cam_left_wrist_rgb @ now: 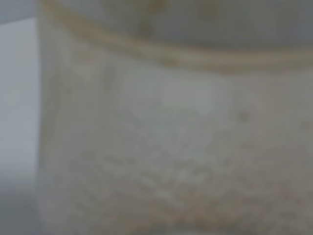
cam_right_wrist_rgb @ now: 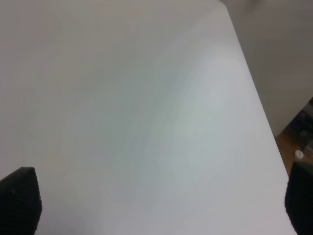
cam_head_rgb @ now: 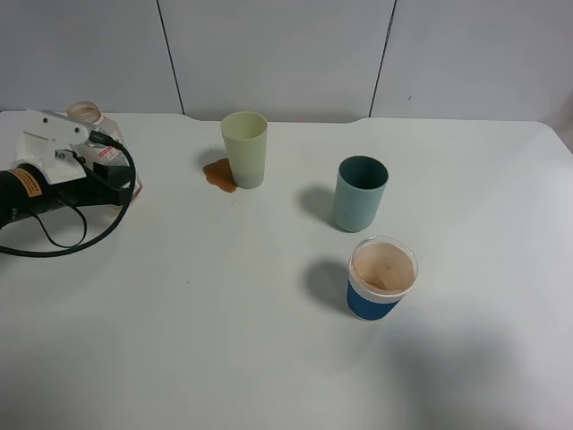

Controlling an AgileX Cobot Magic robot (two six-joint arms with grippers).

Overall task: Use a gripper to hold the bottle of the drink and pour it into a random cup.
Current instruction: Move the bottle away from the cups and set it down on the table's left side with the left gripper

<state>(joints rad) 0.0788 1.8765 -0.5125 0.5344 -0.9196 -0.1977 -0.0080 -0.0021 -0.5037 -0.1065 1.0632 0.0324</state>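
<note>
My left gripper will set the bottle down on the table across the brown spill from the yellow-green cup (cam_head_rgb: 134,211).
The bottle of the drink (cam_head_rgb: 88,115) is held just above the far left of the table, its open neck and part of its white-and-pink label showing. My left gripper (cam_head_rgb: 106,175), white and black with a looping cable, is around the bottle's body and seems shut on it. The blurred bottle (cam_left_wrist_rgb: 176,137) fills the left wrist view and hides the fingers. The tall pale yellow-green cup (cam_head_rgb: 244,148) stands upright at the back centre, well to the right of the bottle. My right gripper (cam_right_wrist_rgb: 156,210) is open and empty over bare table, and is out of the high view.
A brown spill (cam_head_rgb: 220,174) lies at the cup's left foot. A teal cup (cam_head_rgb: 360,193) stands right of centre. A blue-sleeved white cup (cam_head_rgb: 382,278) with brown residue stands nearer the front. The right wrist view shows the table's edge (cam_right_wrist_rgb: 264,122).
</note>
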